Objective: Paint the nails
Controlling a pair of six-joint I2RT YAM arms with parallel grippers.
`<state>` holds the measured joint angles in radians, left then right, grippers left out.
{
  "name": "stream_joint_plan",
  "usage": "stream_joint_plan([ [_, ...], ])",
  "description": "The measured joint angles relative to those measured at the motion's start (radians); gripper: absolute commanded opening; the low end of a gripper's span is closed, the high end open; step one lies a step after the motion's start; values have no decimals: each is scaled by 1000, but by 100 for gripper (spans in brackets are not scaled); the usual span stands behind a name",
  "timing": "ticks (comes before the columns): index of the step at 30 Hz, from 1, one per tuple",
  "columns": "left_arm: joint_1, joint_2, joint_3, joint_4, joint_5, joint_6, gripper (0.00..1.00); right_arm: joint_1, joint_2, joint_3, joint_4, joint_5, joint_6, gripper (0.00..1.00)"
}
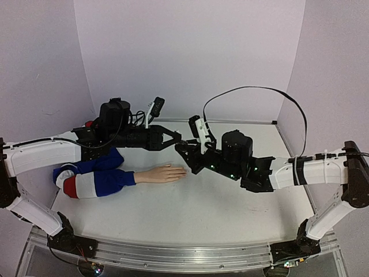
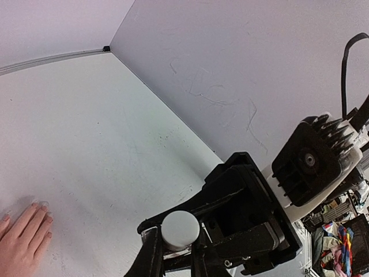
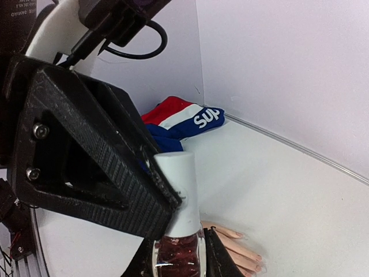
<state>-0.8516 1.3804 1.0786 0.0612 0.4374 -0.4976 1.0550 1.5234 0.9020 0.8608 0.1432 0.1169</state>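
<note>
The white cap is at the ends of my left gripper's fingers and my right gripper holds the bottle, so my right gripper should turn the bottle next while my left gripper stays at the cap (image 3: 182,212).
A small polish bottle (image 3: 177,255) of dark red polish with a white cap (image 3: 176,184) is held in the air between both arms. My right gripper (image 3: 179,259) is shut on the glass body. My left gripper (image 2: 176,247) is shut on the cap (image 2: 180,229), one finger on each side. The two grippers meet at mid-table, left (image 1: 179,140) and right (image 1: 184,148). The peach mannequin hand (image 1: 164,173) lies flat just below them, its striped sleeve (image 1: 92,180) to the left. Its nails (image 3: 238,235) show under the bottle and look plain pink.
The lilac back wall (image 1: 190,57) and side walls close in the white table (image 1: 190,213). A black cable (image 1: 253,89) loops above my right arm. My right arm's wrist body (image 2: 311,164) fills the right side of the left wrist view.
</note>
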Motion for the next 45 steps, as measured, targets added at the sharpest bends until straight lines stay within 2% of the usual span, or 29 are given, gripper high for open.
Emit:
stream_joint_plan([
  [2,0,1,0,-3,-4,-2,12,0,2,0,2,-2,-17,0],
  [4,0,1,0,-6,-4,-2,29,-7,2,0,2,-25,-30,0],
  [8,2,-2,0,-9,18,-17,53,-77,2,0,-10,-227,-40,0],
  [11,2,-7,0,-11,50,-19,63,-166,1,0,-11,-467,-11,0],
  [14,2,-20,0,-14,84,-16,66,-242,1,1,-10,-715,30,0],
  [18,2,-43,0,-16,121,-8,64,-262,8,32,-16,-965,87,0],
  [22,2,-45,0,-6,166,-6,55,-253,45,93,-7,-1104,138,0],
  [29,-14,-45,0,8,196,5,32,-253,75,99,0,-1160,170,0],
  [35,-26,-45,0,10,175,16,14,-253,75,99,2,-1117,168,0],
  [39,-27,-45,0,8,98,58,7,-244,62,87,-8,-999,163,0],
  [41,-26,-45,-2,3,44,61,6,-209,47,84,-37,-855,117,0],
  [45,-18,-48,-11,-1,-56,56,4,-62,18,83,-98,-299,-1,0],
])
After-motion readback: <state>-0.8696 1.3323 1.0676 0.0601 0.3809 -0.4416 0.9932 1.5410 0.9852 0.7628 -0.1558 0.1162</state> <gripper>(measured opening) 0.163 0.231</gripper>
